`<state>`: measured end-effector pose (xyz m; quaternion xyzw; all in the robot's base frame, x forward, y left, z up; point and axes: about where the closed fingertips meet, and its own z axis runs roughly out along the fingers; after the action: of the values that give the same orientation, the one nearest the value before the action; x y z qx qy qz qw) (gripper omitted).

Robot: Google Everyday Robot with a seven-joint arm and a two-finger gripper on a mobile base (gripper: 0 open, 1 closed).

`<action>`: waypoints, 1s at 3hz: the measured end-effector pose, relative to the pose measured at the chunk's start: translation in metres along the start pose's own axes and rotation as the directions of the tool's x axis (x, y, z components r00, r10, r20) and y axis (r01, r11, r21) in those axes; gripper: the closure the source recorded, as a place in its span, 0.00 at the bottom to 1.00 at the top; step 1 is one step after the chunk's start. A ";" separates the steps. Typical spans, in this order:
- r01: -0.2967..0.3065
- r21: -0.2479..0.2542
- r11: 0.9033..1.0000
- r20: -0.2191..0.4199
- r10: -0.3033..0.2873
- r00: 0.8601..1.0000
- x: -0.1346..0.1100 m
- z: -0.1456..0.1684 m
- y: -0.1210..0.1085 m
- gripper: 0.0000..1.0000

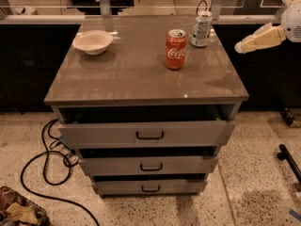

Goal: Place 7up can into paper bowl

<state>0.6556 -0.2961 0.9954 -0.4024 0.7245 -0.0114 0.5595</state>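
I will next close on the middle of the 7up can (pixel 201 28), beyond the red Coca-Cola can.
The 7up can (pixel 202 29), silvery-grey with faint green markings, stands upright at the far right corner of the grey cabinet top (pixel 136 74). The off-white paper bowl (pixel 93 42) sits near the far left corner, nothing in it. My gripper (pixel 241 46) is a cream-coloured pair of fingers pointing left, off the right edge of the cabinet top, a little right of and slightly nearer than the 7up can, not touching it.
A red Coca-Cola can (pixel 175 49) stands just left of and nearer than the 7up can. The cabinet's three drawers are pulled partly out, the top drawer (pixel 146 133) most. A black cable (pixel 47 164) lies on the floor at the left.
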 end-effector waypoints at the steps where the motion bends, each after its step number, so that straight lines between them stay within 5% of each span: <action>1: -0.041 -0.010 0.999 0.058 0.042 0.997 0.003 0.025 -0.009 0.00; 3: -0.201 -0.076 0.977 0.216 0.213 0.953 0.019 0.117 -0.032 0.00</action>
<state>0.7690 -0.2785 0.9514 -0.3377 0.6952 0.1118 0.6246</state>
